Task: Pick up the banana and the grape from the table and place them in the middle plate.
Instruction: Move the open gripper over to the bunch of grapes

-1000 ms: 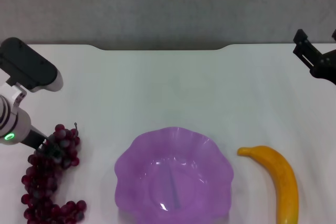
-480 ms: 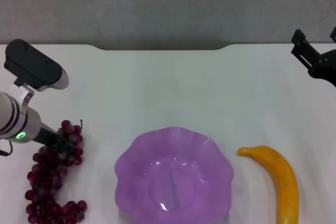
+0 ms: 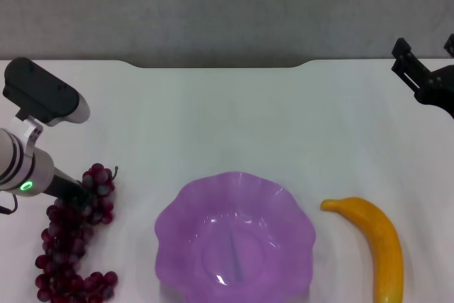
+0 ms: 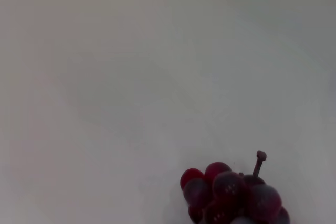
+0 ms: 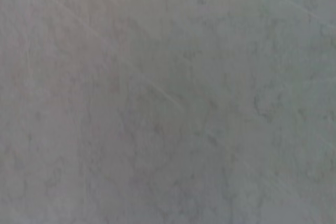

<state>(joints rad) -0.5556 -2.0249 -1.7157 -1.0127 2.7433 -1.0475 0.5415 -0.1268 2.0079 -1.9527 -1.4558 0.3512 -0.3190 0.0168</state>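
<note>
My left gripper's fingers reach only the outer edge of the grape's top. I should open, back off and grip deeper across the berries (image 3: 103,184) below the stem.
The grape (image 3: 69,243), a dark red-purple bunch, lies at the near left of the white table (image 3: 234,118). My left gripper (image 3: 84,192) is shut on the top of the bunch, its fingers buried among the berries. The bunch's top and stem also show in the left wrist view (image 4: 231,192). The purple scalloped middle plate (image 3: 170,211) sits empty at the near centre. The yellow-orange banana (image 3: 376,235) lies to the right of the plate. My right gripper (image 3: 425,58) hangs open at the far right, well behind the banana.
A grey wall runs behind the table's far edge, which has a shallow notch (image 3: 220,66). The right wrist view shows only a plain grey surface.
My left gripper has moved right and slightly down, pulling the top of the grape bunch toward the plate; the bunch's lower end stays on the table. The right arm has barely moved.
</note>
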